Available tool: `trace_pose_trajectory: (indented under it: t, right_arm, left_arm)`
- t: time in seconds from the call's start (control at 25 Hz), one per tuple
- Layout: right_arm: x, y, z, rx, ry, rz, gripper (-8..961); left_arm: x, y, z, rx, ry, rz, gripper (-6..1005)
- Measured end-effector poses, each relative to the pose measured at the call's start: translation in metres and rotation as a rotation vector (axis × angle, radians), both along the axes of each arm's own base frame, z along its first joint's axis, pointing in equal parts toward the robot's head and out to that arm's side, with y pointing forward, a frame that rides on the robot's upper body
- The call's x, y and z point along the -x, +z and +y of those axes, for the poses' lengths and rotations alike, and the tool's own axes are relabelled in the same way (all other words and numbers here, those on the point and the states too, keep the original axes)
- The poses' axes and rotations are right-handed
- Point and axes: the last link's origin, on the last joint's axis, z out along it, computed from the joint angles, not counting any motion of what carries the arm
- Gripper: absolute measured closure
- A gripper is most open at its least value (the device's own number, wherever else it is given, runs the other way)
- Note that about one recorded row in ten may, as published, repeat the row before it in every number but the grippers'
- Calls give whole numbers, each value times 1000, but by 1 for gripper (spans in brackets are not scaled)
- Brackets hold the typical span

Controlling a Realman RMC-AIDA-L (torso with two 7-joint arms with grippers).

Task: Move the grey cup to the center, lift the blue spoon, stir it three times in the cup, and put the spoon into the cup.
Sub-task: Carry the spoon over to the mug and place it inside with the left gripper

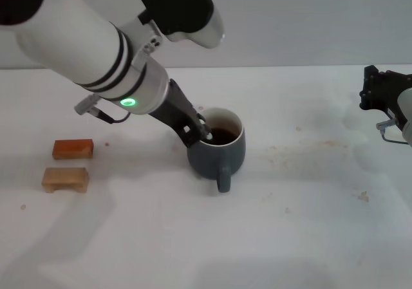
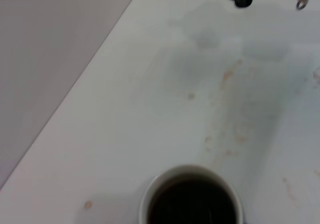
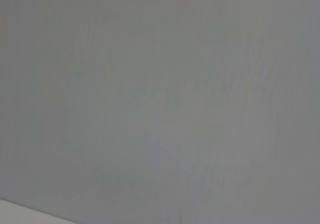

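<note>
The blue spoon will leave my left gripper against the grey cup's rim (image 1: 203,127), on the side facing the wooden blocks.
The grey cup (image 1: 217,150) stands on the white table near the middle, its handle towards me and dark liquid inside. It also shows in the left wrist view (image 2: 190,196) from above. My left gripper (image 1: 203,129) reaches down over the cup's left rim. Its dark fingers (image 1: 193,123) are closed on a slim pale piece, the spoon (image 1: 208,135), of which only a short bit shows at the rim; the rest is hidden in the cup. My right gripper (image 1: 378,93) is parked at the far right, away from the cup.
An orange-brown block (image 1: 73,149) and a tan wooden block (image 1: 65,179) lie at the left of the table. Brownish stains (image 1: 302,149) mark the table right of the cup. The right wrist view shows only a plain grey surface.
</note>
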Motion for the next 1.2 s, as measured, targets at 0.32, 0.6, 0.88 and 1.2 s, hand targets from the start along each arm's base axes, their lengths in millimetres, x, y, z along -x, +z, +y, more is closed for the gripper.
trace_pose_trajectory:
  t: [0.32, 0.6, 0.88, 1.2]
  right_arm:
    - [-1, 0, -2, -2, -4, 3, 952]
    - [-4, 0, -4, -5, -12, 7, 953]
    - [-6, 1, -5, -8, -14, 9, 952]
    - [-4, 1, -5, -11, -7, 12, 952]
  left_arm:
    - [-10, -7, 3, -10, -27, -70, 840]
    - [-10, -12, 13, -40, -39, -92, 839]
    - [-7, -13, 15, -44, -35, -92, 838]
    - [24, -11, 12, -84, 24, -111, 837]
